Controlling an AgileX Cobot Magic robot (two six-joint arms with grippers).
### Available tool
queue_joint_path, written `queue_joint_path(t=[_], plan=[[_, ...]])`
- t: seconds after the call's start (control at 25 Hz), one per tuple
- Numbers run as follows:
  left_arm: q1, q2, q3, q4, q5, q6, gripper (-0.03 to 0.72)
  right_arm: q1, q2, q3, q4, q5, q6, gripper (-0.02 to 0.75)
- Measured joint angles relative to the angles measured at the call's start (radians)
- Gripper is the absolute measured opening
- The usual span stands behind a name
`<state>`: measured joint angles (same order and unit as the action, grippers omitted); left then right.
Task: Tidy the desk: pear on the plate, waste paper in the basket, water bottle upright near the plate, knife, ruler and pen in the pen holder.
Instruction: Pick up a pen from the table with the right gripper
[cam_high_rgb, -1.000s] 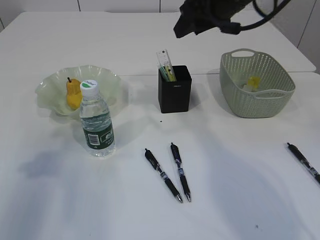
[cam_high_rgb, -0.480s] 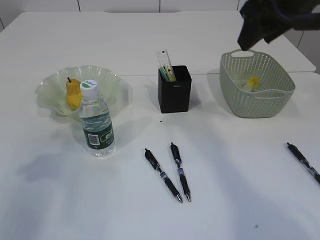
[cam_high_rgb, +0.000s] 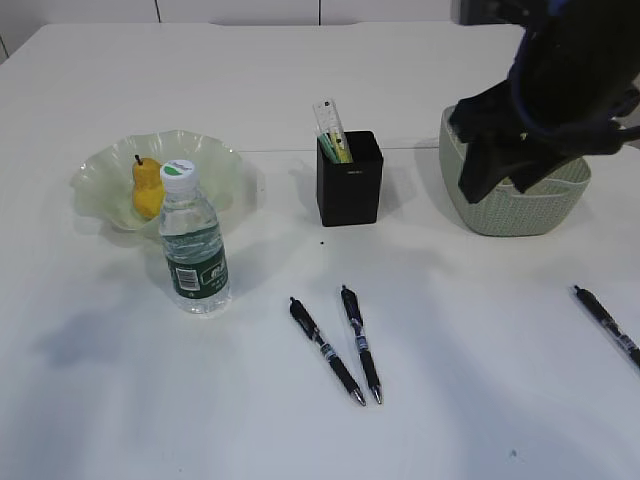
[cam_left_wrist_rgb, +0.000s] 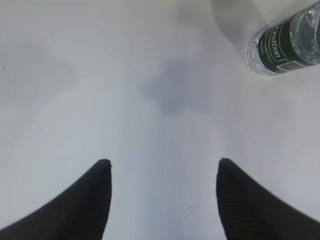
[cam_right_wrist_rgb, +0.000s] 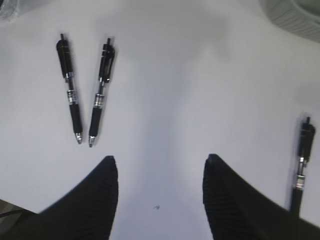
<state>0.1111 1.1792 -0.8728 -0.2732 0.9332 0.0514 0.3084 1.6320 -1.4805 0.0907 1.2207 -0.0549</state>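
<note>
Next, I close my right gripper on the clip (cam_high_rgb: 354, 315) (cam_right_wrist_rgb: 105, 70) of the black pen that lies farther from the water bottle in the side-by-side pair.
The yellow pear (cam_high_rgb: 147, 186) lies in the pale green wavy plate (cam_high_rgb: 215, 160). The water bottle (cam_high_rgb: 192, 243) stands upright in front of the plate and also shows in the left wrist view (cam_left_wrist_rgb: 285, 42). The black pen holder (cam_high_rgb: 350, 180) holds the clear ruler (cam_high_rgb: 329, 121) and other items. The basket (cam_high_rgb: 530, 205) is partly hidden by my right arm. Two black pens (cam_high_rgb: 345, 345) lie side by side on the desk (cam_high_rgb: 130, 400); a third pen (cam_high_rgb: 608, 325) lies at the right edge. My right gripper (cam_right_wrist_rgb: 159, 162) is open and empty above the desk, between the two pens (cam_right_wrist_rgb: 82, 87) and the third pen (cam_right_wrist_rgb: 301, 165). My left gripper (cam_left_wrist_rgb: 162, 162) is open and empty over bare desk.
The basket's rim (cam_right_wrist_rgb: 295, 15) shows at the top right of the right wrist view. A seam in the tabletop runs behind the pen holder. Waste paper in the basket is hidden by the arm.
My right arm has swung from above the pen holder to the right and down, and now hangs in front of the basket. Nothing on the desk has moved.
</note>
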Motion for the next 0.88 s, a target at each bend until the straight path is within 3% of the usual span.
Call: queue_joint_path(t=[0.28, 0.44, 0.88], plan=[[0.000, 0.000, 0.000, -0.002, 0.018, 0.000, 0.466, 0.151, 0.121, -0.004, -0.002, -0.062, 0.158, 0.397], [0.000, 0.000, 0.000, -0.002, 0.019, 0.000, 0.466, 0.220, 0.227, -0.044, -0.058, -0.088, 0.258, 0.396], [0.000, 0.000, 0.000, -0.002, 0.019, 0.000, 0.466, 0.234, 0.455, -0.168, -0.091, -0.101, 0.324, 0.396]])
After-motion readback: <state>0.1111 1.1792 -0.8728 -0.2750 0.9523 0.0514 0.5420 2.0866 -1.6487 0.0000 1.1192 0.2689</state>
